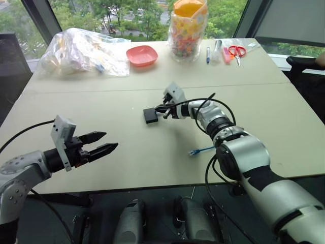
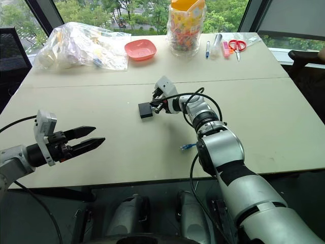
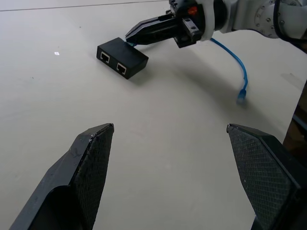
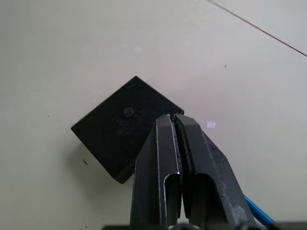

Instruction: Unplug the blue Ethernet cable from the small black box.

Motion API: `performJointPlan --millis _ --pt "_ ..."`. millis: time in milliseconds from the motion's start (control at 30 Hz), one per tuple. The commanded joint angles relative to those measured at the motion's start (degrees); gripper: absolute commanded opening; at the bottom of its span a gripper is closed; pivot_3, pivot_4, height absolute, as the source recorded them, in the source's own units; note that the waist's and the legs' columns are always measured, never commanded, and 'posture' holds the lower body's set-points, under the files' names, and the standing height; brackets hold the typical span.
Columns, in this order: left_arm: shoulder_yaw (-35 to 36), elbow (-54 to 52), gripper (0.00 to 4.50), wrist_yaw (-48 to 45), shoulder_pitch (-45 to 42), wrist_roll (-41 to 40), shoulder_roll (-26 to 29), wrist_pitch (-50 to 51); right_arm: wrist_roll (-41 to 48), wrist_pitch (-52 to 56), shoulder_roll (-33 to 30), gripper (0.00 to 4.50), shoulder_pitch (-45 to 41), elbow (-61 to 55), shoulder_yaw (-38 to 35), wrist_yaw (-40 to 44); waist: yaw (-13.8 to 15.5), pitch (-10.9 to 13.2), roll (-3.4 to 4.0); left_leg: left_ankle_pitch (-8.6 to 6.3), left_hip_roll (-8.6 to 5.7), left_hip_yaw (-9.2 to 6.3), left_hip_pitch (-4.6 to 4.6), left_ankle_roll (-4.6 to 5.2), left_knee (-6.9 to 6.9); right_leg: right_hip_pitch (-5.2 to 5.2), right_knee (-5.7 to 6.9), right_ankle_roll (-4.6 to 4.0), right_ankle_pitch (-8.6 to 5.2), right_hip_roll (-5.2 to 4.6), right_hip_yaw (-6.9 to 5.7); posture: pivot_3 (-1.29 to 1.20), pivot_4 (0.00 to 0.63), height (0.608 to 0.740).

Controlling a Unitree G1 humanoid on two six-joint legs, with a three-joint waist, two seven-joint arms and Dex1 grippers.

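Observation:
The small black box lies loose away from my left gripper, so I will lift it with my right gripper by the cable's plug [image 3: 131, 44] for my left gripper to hold.
The small black box [image 1: 150, 115] lies flat in the middle of the table, with two ports showing on one side [image 3: 122, 58]. My right gripper [image 1: 159, 109] is shut, its fingertips [image 4: 165, 125] against the box's far side, where a bit of blue shows. The blue Ethernet cable [image 3: 233, 60] trails from under that gripper back along the table to its free plug [image 1: 194, 152]. The plugged end is hidden by the fingers. My left gripper [image 1: 110, 141] hovers open and empty, well to the left of the box and nearer the front edge.
At the back of the table [image 1: 284, 127] sit a pink bowl [image 1: 141, 55], a clear plastic bag [image 1: 84, 51] of items, a tall candy jar [image 1: 188, 30], a pen [image 1: 207, 54] and red scissors [image 1: 236, 51].

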Motion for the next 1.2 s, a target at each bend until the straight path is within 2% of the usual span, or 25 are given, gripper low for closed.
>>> performJointPlan --millis 33,267,400,567,667,900,1033,1133,1200 --pt "-1.1 1.4 3.96 -0.8 -2.4 0.6 0.9 -1.1 0.9 -1.0 -2.2 0.91 -2.0 -1.3 -2.2 1.4 0.2 0.0 0.0 0.0 0.0 0.0 0.0 0.0 -0.01 0.0 0.0 0.0 -0.01 0.0 -0.01 0.0 0.15 0.74" --pt "-2.3 3.0 3.96 -1.9 -4.2 1.2 1.3 -1.7 -3.3 -3.3 -3.3 4.37 -1.0 -1.1 0.0 -2.0 -0.2 0.0 0.0 0.0 0.01 0.03 0.01 0.0 0.0 -0.02 -0.01 -0.02 -0.02 0.02 0.0 0.0 0.15 0.74" --pt "-2.0 2.1 3.96 -1.5 -3.6 1.3 0.7 -1.8 -6.4 -4.0 -2.4 4.37 0.2 -0.5 2.0 -5.3 -0.2 0.0 0.0 0.0 0.02 0.02 0.01 0.0 -0.02 -0.04 0.0 -0.02 -0.02 0.05 0.0 0.0 0.15 0.74" --pt "-2.2 0.3 3.96 0.1 -2.2 1.6 -0.2 -1.9 -9.5 -2.7 1.3 4.37 1.0 0.4 3.2 -13.7 -0.2 0.0 0.0 0.0 0.03 0.02 0.01 0.0 -0.02 -0.04 0.0 -0.02 -0.02 0.04 0.01 0.0 0.15 0.74" --pt "-2.1 -1.5 3.96 1.5 -1.1 2.0 -0.7 -1.9 -11.2 -1.1 2.7 3.6 1.6 0.8 3.8 -16.0 -0.2 0.0 -0.01 0.0 0.04 0.01 0.02 -0.01 -0.02 -0.03 0.0 -0.03 -0.03 0.04 0.01 0.0 0.15 0.74" --pt "0.2 -3.4 3.96 3.0 1.4 0.8 -0.8 -1.5 -11.6 -0.5 2.1 0.13 2.2 0.8 3.7 -10.9 0.0 0.0 0.0 -0.07 0.04 -0.05 0.11 -0.13 0.01 0.08 -0.03 -0.07 -0.04 0.01 0.0 0.0 0.15 0.74" --pt "-1.1 0.5 3.96 1.9 -1.4 2.1 -0.5 -3.3 -13.0 -6.6 0.0 0.01 0.7 -0.5 5.3 -10.2 0.3 0.0 0.01 -0.08 0.02 -0.05 0.08 -0.16 0.02 0.07 -0.06 -0.07 -0.04 -0.01 0.0 0.0 0.15 0.74" --pt "-1.7 12.3 3.96 0.1 -12.2 1.3 -1.6 -4.6 -19.8 -20.1 -3.6 0.01 0.6 -3.8 12.2 -16.3 0.7 0.1 0.07 -0.02 -0.05 -0.09 -0.06 -0.07 0.02 0.01 -0.05 -0.07 -0.05 -0.05 -0.03 0.0 0.15 0.74" --pt "-3.3 21.2 3.96 -2.6 -20.2 1.5 -2.6 -5.0 -21.6 -26.9 -5.2 0.01 1.3 -6.5 14.3 -20.2 0.5 0.1 0.03 0.01 -0.08 -0.07 -0.1 -0.01 0.03 -0.01 -0.07 -0.06 -0.04 -0.05 -0.04 0.0 0.15 0.74"
